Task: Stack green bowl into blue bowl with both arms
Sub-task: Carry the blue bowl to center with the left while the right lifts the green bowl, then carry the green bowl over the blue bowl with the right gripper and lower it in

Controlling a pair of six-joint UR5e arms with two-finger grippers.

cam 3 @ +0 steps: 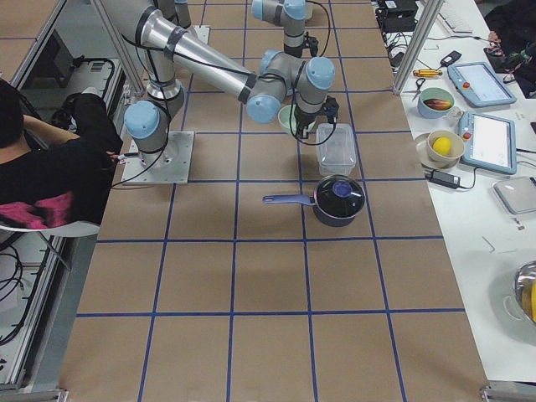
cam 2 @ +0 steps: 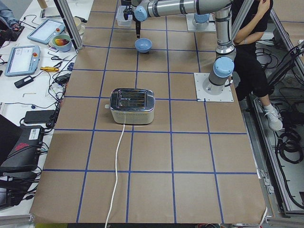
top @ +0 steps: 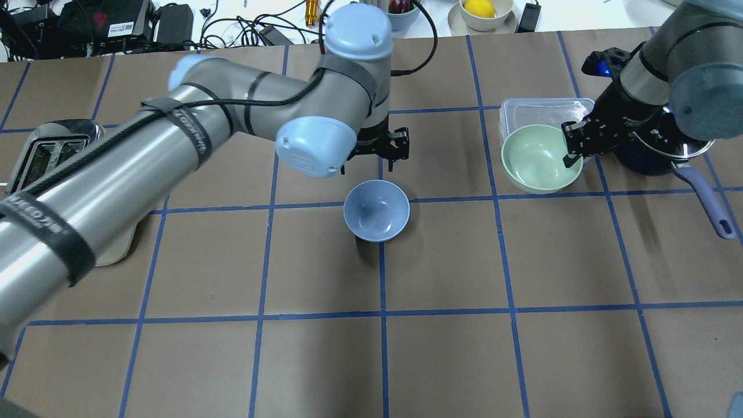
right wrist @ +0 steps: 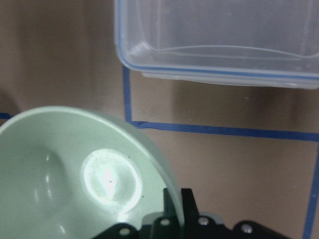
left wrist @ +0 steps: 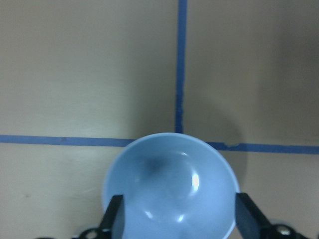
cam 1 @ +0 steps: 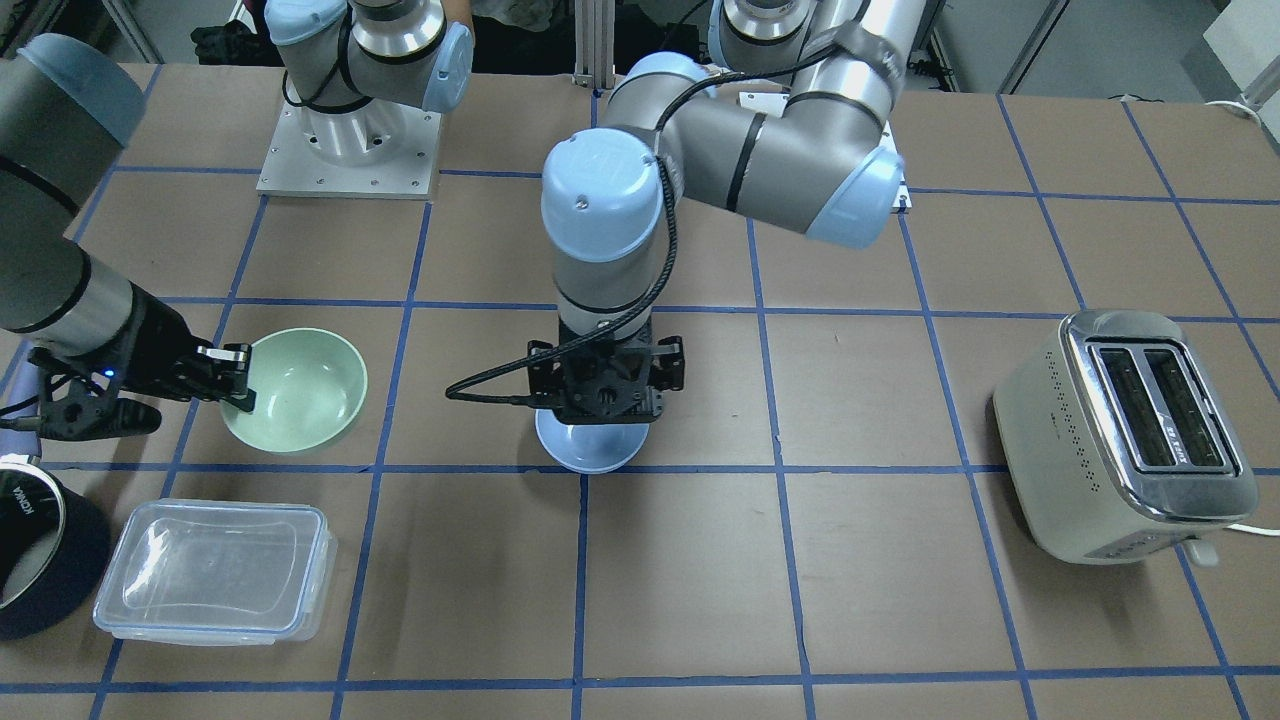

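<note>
My right gripper should release the green bowl inside the blue bowl, which is on the tape crossing point(cam 1: 593, 419) under my left gripper.
The blue bowl point(cam 1: 590, 447) stands upright on a blue tape crossing mid-table; it also shows in the overhead view point(top: 376, 210) and the left wrist view point(left wrist: 172, 184). My left gripper point(cam 1: 605, 395) hangs just above it, open, with one finger point(left wrist: 115, 219) on each side of the bowl and neither touching it. The green bowl point(cam 1: 300, 390) is pinched at its rim by my right gripper point(cam 1: 238, 385), which is shut on it. In the right wrist view the fingers point(right wrist: 174, 209) clamp the rim of the green bowl point(right wrist: 75, 169). The bowl seems held slightly above the table.
A clear lidded container point(cam 1: 215, 570) lies just beyond the green bowl. A dark pot point(top: 656, 151) with a blue handle stands beside my right gripper. A toaster point(cam 1: 1125, 435) stands at the table's left end. Blue tape lines grid the brown table point(cam 1: 880, 580).
</note>
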